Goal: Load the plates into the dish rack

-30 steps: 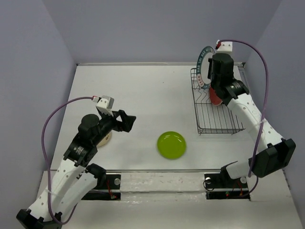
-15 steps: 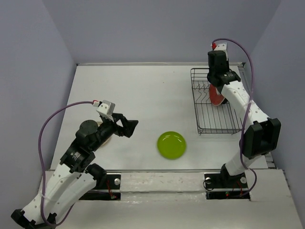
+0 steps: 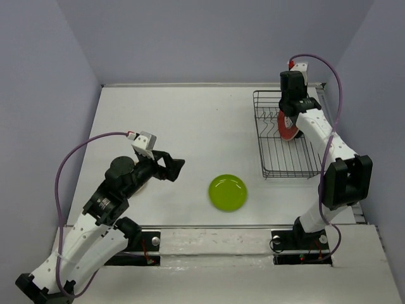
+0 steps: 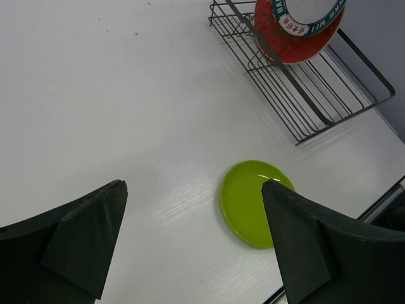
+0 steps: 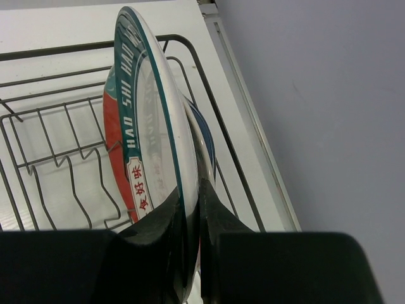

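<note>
Next, I release the white plate from my right gripper in the rack slot (image 3: 280, 127) (image 5: 109, 180) next to the red plate, closer to the middle of the table.
My right gripper (image 3: 290, 109) is shut on the rim of the white plate with a dark patterned rim (image 5: 144, 120), held upright on edge inside the black wire dish rack (image 3: 286, 151). The large red plate (image 3: 288, 129) stands upright right beside it, and also shows in the right wrist view (image 5: 116, 161). A dark blue edge (image 5: 207, 142) shows on the held plate's other side. The lime green plate (image 3: 228, 192) lies flat on the table. My left gripper (image 3: 173, 166) is open and empty, above the table to the left of it (image 4: 252, 202).
The rack (image 4: 297, 95) stands at the back right near the table's right edge (image 5: 253, 126) and the wall. A bit of a beige dish (image 3: 142, 185) shows under my left arm. The table's front edge runs just in front of the lime plate.
My right gripper has brought the patterned plate down from above the rack into it, next to the red plate. My left arm has shifted slightly right.
</note>
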Controlling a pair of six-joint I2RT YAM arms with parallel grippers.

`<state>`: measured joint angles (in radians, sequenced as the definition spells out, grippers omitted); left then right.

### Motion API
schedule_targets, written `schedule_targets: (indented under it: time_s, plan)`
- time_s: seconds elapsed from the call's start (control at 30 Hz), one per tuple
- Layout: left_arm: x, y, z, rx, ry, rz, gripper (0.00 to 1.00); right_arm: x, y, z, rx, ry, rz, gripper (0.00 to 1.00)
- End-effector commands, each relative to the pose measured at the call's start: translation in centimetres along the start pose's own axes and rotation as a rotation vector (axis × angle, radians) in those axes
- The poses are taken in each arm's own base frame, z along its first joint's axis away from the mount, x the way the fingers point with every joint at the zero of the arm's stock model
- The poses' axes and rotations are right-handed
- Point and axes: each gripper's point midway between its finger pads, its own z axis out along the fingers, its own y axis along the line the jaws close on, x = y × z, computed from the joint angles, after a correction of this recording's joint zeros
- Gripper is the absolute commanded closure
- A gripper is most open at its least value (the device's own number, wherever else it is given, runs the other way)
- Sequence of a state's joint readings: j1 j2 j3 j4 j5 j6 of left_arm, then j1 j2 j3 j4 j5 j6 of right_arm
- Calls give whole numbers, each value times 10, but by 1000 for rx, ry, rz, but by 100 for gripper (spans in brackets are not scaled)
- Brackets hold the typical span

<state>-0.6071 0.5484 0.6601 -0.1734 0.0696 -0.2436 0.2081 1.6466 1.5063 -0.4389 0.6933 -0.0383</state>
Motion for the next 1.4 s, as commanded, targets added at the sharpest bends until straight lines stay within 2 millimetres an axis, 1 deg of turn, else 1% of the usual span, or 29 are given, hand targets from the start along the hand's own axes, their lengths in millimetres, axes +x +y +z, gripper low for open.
schedule_targets:
  time_s: [0.0,0.1,0.17,0.2,0.23,0.27,0.3,0.33,0.4,0.47,0.53,0.57,0.6,0.63,0.67,0.7,0.77,0.83,0.87,0.9,0.97,1.0,1.03,1.07,1.13,1.2,1.23,1.27,1.37]
  plan:
    - [3,3,7,-9,14,14,1,21,22,7,-86,49,-9,93]
    - [8,4,12,-15,37,-3,1,7,16,0,-85,14,2,93]
    - [10,0,14,0,51,-29,1,-2,17,-5,-125,-12,-2,93]
    - [16,-7,15,35,83,-57,1,-9,14,-10,-130,-31,6,93]
    - [19,-11,16,49,99,-79,1,-11,10,-12,-115,-38,9,93]
    - [20,-19,16,90,107,-103,1,-13,5,-14,-101,-46,7,93]
    - [21,-25,16,115,107,-148,1,-20,-3,-18,-79,-65,16,93]
    - [30,-26,18,125,122,-171,1,-25,-6,-21,-73,-79,20,93]
    - [35,-30,23,147,134,-219,1,-35,-11,-28,-81,-107,35,93]
    - [48,-30,28,153,169,-241,1,-39,-11,-32,-96,-120,41,93]
    - [56,-28,31,144,182,-261,1,-35,-6,-30,-117,-113,40,93]
    - [58,-28,32,139,188,-270,1,-29,-2,-27,-122,-97,31,93]
    - [61,-28,32,139,193,-283,1,-27,1,-24,-124,-91,31,93]
    - [66,-28,34,145,190,-298,1,-18,6,-20,-128,-70,28,93]
    - [66,-29,37,144,174,-323,1,-9,11,-15,-130,-48,17,93]
    - [77,-25,38,130,194,-334,1,-2,14,-11,-129,-33,16,93]
    - [87,-27,43,132,210,-357,1,6,16,-6,-117,-13,6,93]
    - [98,-28,45,131,232,-369,1,9,15,-5,-108,-9,10,93]
    - [108,-29,48,122,249,-367,1,7,14,-7,-108,-21,17,93]
    - [112,-29,49,114,256,-362,1,3,12,-8,-106,-32,22,93]
    - [118,-30,51,103,267,-353,1,-11,6,-13,-96,-63,39,93]
    - [125,-28,55,76,280,-340,1,-24,-3,-20,-79,-93,52,93]
    - [127,-30,56,78,286,-328,1,-31,-13,-24,-53,-111,48,93]
    - [128,-27,58,64,287,-327,1,-36,-14,-26,-52,-119,54,93]
    - [134,-27,60,52,296,-310,1,-47,-25,-32,-23,-145,49,93]
    - [141,-24,63,27,312,-295,1,-49,-33,-35,3,-151,42,93]
    - [143,-28,63,37,316,-284,1,-49,-37,-35,10,-150,43,93]
    - [148,-26,65,18,324,-276,1,-46,-40,-33,11,-144,43,93]
    - [154,-29,69,21,333,-262,1,-41,-35,-29,0,-133,36,93]
